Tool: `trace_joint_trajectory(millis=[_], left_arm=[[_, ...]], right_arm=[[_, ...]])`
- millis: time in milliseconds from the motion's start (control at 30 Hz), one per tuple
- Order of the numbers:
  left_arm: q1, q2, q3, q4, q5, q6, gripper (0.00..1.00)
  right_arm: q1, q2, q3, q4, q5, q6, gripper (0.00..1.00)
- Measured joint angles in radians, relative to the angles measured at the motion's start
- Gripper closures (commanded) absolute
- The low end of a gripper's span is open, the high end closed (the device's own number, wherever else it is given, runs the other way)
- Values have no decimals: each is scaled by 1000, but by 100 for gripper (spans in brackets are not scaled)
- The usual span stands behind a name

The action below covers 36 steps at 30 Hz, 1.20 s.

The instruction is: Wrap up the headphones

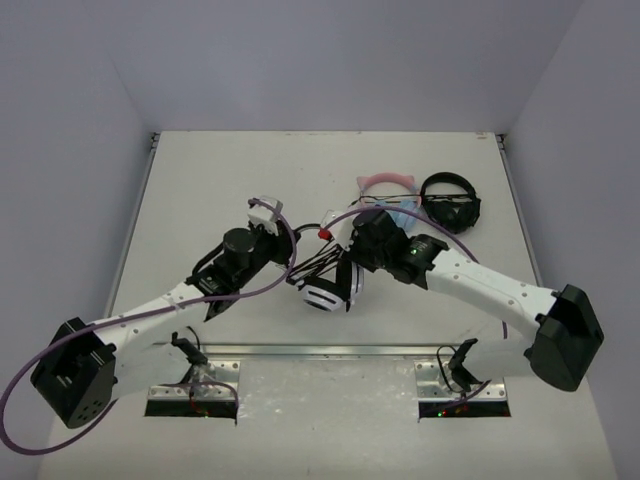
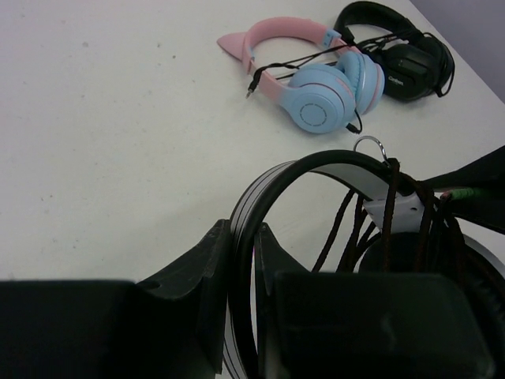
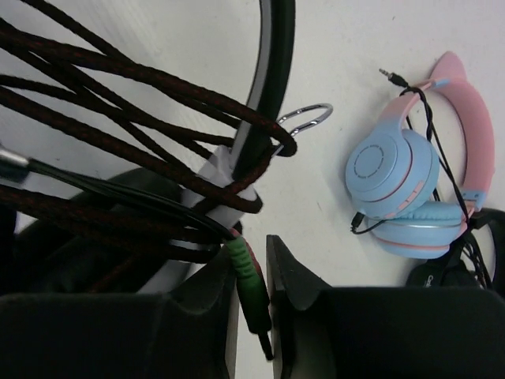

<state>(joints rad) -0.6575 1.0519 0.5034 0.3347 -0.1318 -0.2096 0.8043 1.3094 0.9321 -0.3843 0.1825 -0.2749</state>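
The robot's left gripper needs to release the white headphones on the table (image 1: 397,286) in front of the pink-and-blue cat-ear headphones.
The white headphones (image 1: 325,290) are held up above mid-table between both arms, with the thin dark cable (image 1: 312,262) looped around them. In the left wrist view my left gripper (image 2: 245,237) is shut on the black-and-white headband (image 2: 316,167), and cable loops (image 2: 346,225) hang off the white yoke. In the right wrist view my right gripper (image 3: 252,264) is closed around the cable's green plug (image 3: 251,276), with several cable strands (image 3: 118,110) crossing the headband (image 3: 272,71). In the top view the left gripper (image 1: 292,268) and right gripper (image 1: 352,268) flank the headset.
Pink-and-blue cat-ear headphones (image 1: 385,195) lie behind the work area, also seen in the left wrist view (image 2: 316,91) and the right wrist view (image 3: 402,178). All-black headphones (image 1: 450,202) lie to their right (image 2: 402,55). Grey walls enclose the table.
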Motion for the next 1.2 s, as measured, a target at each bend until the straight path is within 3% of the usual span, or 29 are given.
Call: trace_joint_trajectory(millis=[200, 367, 400, 467, 633, 800, 967, 1200], left_arm=[[101, 106, 93, -31, 239, 28, 99], [139, 194, 190, -49, 391, 53, 99], [150, 212, 205, -55, 414, 58, 99], [176, 251, 238, -75, 462, 68, 100], [244, 351, 346, -139, 565, 93, 100], [304, 428, 451, -177, 644, 134, 99], [331, 539, 562, -237, 700, 196, 100], [373, 674, 648, -311, 772, 254, 100]], right_arm=[[-35, 13, -48, 36, 51, 6, 63], [-71, 13, -60, 40, 96, 16, 43], [-80, 11, -64, 42, 97, 21, 35], [-108, 6, -84, 48, 90, 41, 32], [-234, -42, -158, 46, 43, 132, 23], [-383, -93, -161, 16, 15, 281, 1], [-484, -106, -84, -89, 14, 406, 1], [-509, -197, -63, -216, -27, 521, 1]])
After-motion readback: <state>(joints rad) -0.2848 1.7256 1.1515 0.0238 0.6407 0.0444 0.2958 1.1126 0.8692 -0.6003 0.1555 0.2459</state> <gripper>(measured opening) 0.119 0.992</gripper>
